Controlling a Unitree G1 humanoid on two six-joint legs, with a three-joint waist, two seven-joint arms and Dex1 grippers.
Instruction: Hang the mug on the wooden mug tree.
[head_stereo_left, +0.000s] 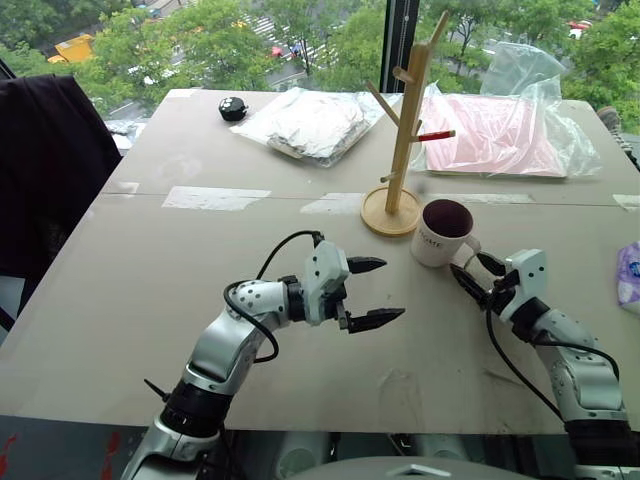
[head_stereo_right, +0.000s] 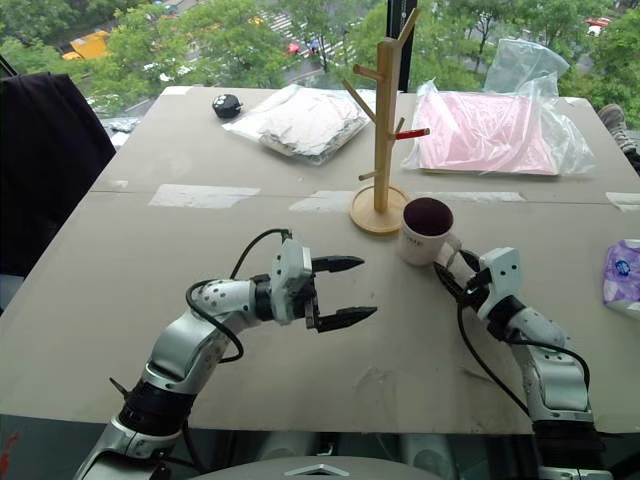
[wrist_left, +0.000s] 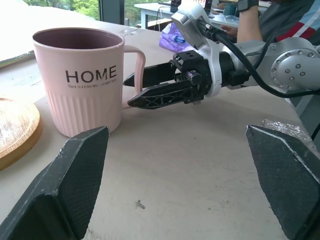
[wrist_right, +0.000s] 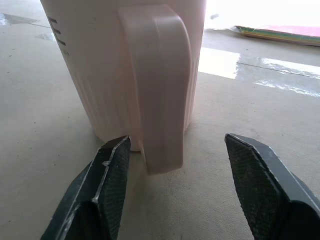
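Note:
My right gripper is head-on to the mug's handle with its fingers astride the handle's width, so next I swing around and pinch the handle with a finger inside the handle's loop (wrist_left: 130, 68).
The mug (head_stereo_left: 443, 232), pale with a dark maroon inside and "HOME" on its side (wrist_left: 85, 80), stands upright on the table just right of the wooden mug tree (head_stereo_left: 405, 130). The tree's round base (head_stereo_left: 390, 212) almost meets the mug, and one of its pegs is red-tipped. My right gripper (head_stereo_left: 470, 268) is open at the mug's handle (wrist_right: 160, 90), one finger on each side; the handle (wrist_left: 137, 65) sits nearer one finger (wrist_right: 107, 170). My left gripper (head_stereo_left: 392, 290) hangs open above the table left of the mug, pointing right, with nothing between its fingers.
At the back lie a plastic-wrapped grey bundle (head_stereo_left: 310, 122), a pink flat pack in clear plastic (head_stereo_left: 500, 135) and a small black object (head_stereo_left: 232, 108). A purple packet (head_stereo_left: 630, 275) sits at the right edge. A dark chair (head_stereo_left: 50, 170) stands on the left. A person's arm (wrist_left: 260, 20) is across the room.

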